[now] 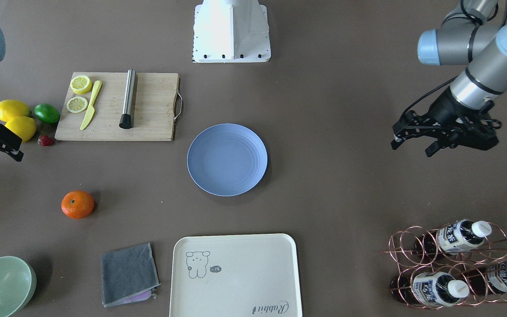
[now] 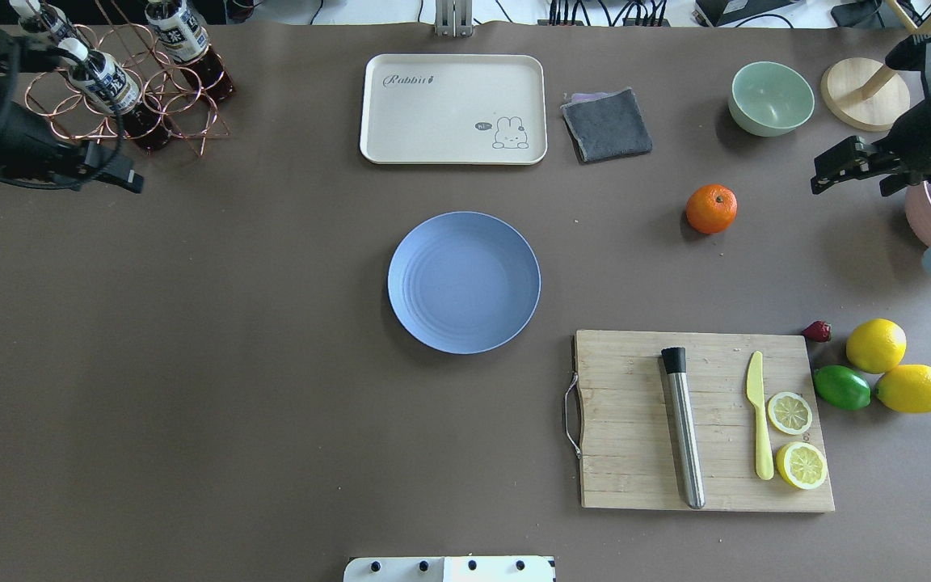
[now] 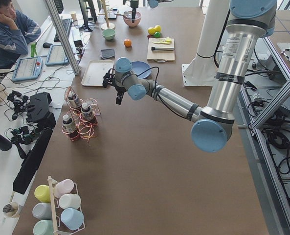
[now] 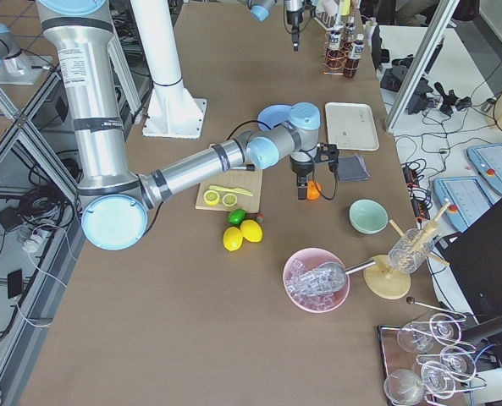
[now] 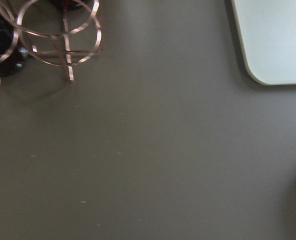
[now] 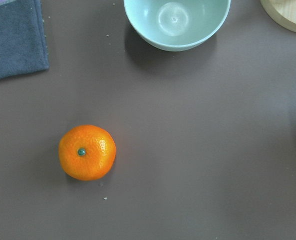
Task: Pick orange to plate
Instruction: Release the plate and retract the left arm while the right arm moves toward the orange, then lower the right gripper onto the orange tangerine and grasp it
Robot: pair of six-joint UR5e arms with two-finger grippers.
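Note:
The robot's right gripper should move to the orange next and close around the orange's middle (image 1: 78, 204) (image 6: 87, 152), with one finger on the orange's side toward the blue plate.
The orange (image 2: 711, 208) lies on the brown table, right of the blue plate (image 2: 464, 282), which sits bare at the table's middle. In the right wrist view the orange (image 6: 87, 152) shows stem-up at lower left. My right gripper (image 2: 849, 184) hovers open beyond the orange toward the table's right edge, with nothing between its fingers. My left gripper (image 1: 413, 148) hangs open and unladen at the far left side, near the bottle rack (image 2: 122, 97). Neither wrist view shows any fingers.
A pale green bowl (image 2: 771, 98) and a grey cloth (image 2: 607, 124) lie beyond the orange. A cream tray (image 2: 453, 109) sits behind the plate. A cutting board (image 2: 704, 420) carries a knife, metal rod and lemon slices; lemons (image 2: 876, 345) and a lime lie beside it.

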